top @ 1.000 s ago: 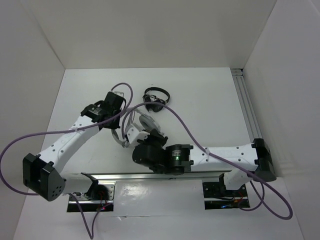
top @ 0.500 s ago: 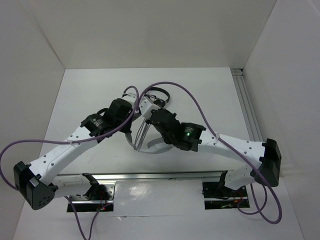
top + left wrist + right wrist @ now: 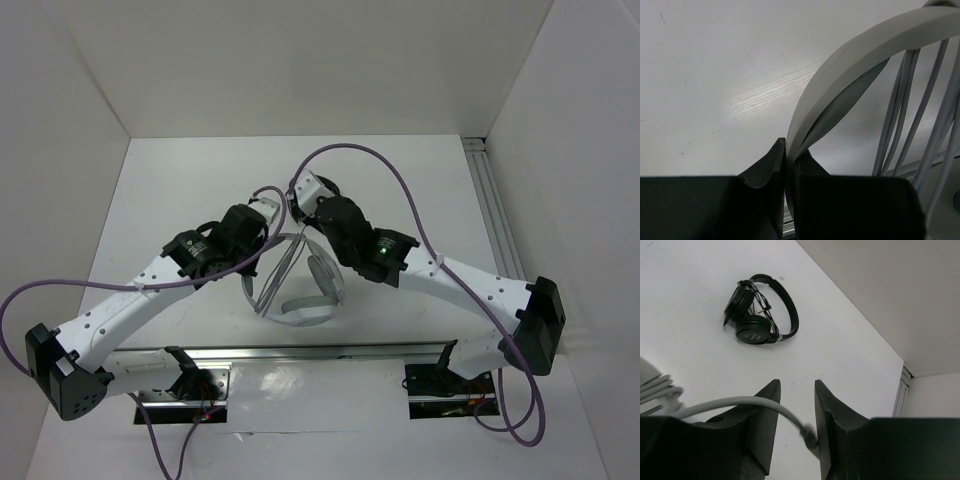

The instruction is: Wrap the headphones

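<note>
Next, my left gripper puts the grey-white headphones down on the far half of the table [image 3: 238, 209] next to the small black headphones and lets go.
The grey-white headphones [image 3: 322, 276] are held tilted at mid table between both arms, with several turns of the thin grey cable [image 3: 281, 262] strung across the headband [image 3: 296, 313]. My left gripper [image 3: 267, 222] is shut on the headband [image 3: 855, 65]; its tips [image 3: 790, 150] pinch the band's edge, and cable strands [image 3: 910, 110] run beside it. My right gripper [image 3: 301, 194] is just beyond the headphones. Its jaws [image 3: 797, 385] stand apart, and the cable's end [image 3: 740, 402] passes loosely between them, with the plug [image 3: 809, 435] against the right finger.
Small black headphones [image 3: 760, 310] lie on the table ahead of the right gripper; in the top view the right wrist mostly hides them. White walls enclose the table. An aluminium rail [image 3: 495, 220] runs along the right side. Purple arm cables [image 3: 400, 190] loop overhead.
The right arm swung from near the front to over and beyond the headphones, carrying the cable across the band. The left gripper shifted slightly right, and the headphones now show more fully.
</note>
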### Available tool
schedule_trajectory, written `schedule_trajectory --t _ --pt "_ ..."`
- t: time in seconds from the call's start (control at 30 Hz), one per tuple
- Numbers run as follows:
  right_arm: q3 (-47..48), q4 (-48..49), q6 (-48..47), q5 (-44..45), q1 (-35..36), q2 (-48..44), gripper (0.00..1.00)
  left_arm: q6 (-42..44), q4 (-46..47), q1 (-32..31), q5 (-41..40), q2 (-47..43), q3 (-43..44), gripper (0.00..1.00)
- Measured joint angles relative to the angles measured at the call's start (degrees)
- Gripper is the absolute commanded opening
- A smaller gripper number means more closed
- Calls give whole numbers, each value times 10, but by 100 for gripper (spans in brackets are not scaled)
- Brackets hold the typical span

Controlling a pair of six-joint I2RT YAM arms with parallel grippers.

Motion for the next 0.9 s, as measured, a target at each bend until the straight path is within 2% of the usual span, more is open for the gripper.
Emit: schedule_trajectory --t 0.3,0.57,0.7,0.9 --pt "-7 7 29 -27 -53 -1 41 12 -24 -1 -1 -9 -1 0" --pt "-89 23 76 -57 -75 -7 42 12 -40 -2 -2 -9 1 0" --pt "-104 26 99 -76 -90 -7 50 11 -44 -2 -10 -9 8 0" --pt "-105 28 126 -106 -111 -6 54 12 -48 -2 -1 -9 13 0"
